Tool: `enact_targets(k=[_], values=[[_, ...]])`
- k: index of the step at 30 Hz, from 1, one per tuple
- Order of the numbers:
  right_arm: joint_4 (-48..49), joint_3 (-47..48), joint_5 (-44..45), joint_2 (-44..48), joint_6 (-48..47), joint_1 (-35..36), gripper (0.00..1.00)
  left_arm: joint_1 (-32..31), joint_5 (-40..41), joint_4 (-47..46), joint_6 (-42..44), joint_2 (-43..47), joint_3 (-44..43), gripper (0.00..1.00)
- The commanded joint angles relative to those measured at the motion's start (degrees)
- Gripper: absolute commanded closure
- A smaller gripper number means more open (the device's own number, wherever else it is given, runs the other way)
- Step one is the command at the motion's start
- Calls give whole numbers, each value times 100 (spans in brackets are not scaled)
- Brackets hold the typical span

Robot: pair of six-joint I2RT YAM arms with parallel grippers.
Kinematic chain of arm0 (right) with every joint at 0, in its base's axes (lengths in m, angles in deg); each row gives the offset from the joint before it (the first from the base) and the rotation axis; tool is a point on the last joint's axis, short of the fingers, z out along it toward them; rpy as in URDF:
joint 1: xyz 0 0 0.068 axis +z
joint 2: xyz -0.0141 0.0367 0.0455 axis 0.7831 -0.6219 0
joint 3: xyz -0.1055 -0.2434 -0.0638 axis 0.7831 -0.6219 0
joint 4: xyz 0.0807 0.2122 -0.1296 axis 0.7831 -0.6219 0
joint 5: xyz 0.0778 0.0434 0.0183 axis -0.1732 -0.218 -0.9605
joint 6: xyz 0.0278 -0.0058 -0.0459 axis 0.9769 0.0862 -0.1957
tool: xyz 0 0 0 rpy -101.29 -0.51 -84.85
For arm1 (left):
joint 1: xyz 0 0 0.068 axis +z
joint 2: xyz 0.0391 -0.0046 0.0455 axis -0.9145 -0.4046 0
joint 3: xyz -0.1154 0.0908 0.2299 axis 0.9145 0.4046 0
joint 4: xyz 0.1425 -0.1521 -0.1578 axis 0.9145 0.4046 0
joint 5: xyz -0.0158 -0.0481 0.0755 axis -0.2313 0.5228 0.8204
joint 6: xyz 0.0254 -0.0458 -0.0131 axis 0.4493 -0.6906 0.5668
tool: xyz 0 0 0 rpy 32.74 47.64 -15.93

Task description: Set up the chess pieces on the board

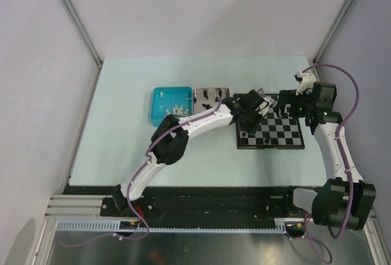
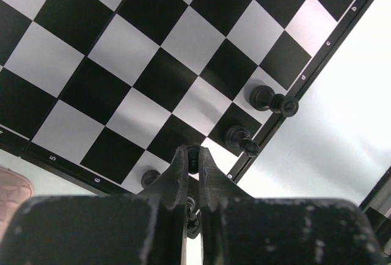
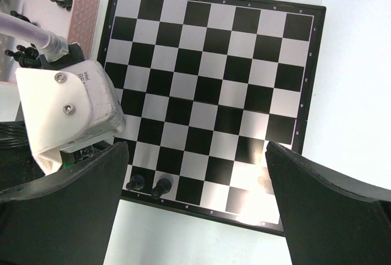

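Observation:
Next, my left gripper lets go of the black chess piece on the black square diagonally inside the board's occupied near corner (image 1: 251, 134) (image 2: 176, 143).
The board (image 1: 272, 132) lies right of centre; it also shows in the left wrist view (image 2: 153, 63) and the right wrist view (image 3: 208, 82). My left gripper (image 2: 192, 152) is over the board's near-left corner (image 1: 245, 124), shut on a black chess piece (image 2: 193, 160). Two black pieces (image 2: 269, 99) (image 2: 238, 138) stand on edge squares beside it, and another (image 2: 148, 177) sits left of the fingers. My right gripper (image 3: 197, 155) is open and empty, high above the board (image 1: 288, 107). Two black pieces (image 3: 135, 182) (image 3: 160, 187) show there.
A blue tray (image 1: 160, 113) holding white pieces and a pink tray (image 1: 211, 91) holding black pieces sit left of the board. The pink tray also shows in the right wrist view (image 3: 88, 2). The left arm's wrist camera housing (image 3: 67, 112) overhangs the board's left edge.

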Motion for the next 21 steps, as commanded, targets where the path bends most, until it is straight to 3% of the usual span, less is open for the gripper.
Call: enact_targets(k=[1, 21], values=[[225, 19, 11, 159, 53, -36, 0, -29, 178, -85, -13, -54, -259, 98], [217, 19, -42, 106, 45, -27, 0, -20, 371, -93, 4, -221, -321, 91]])
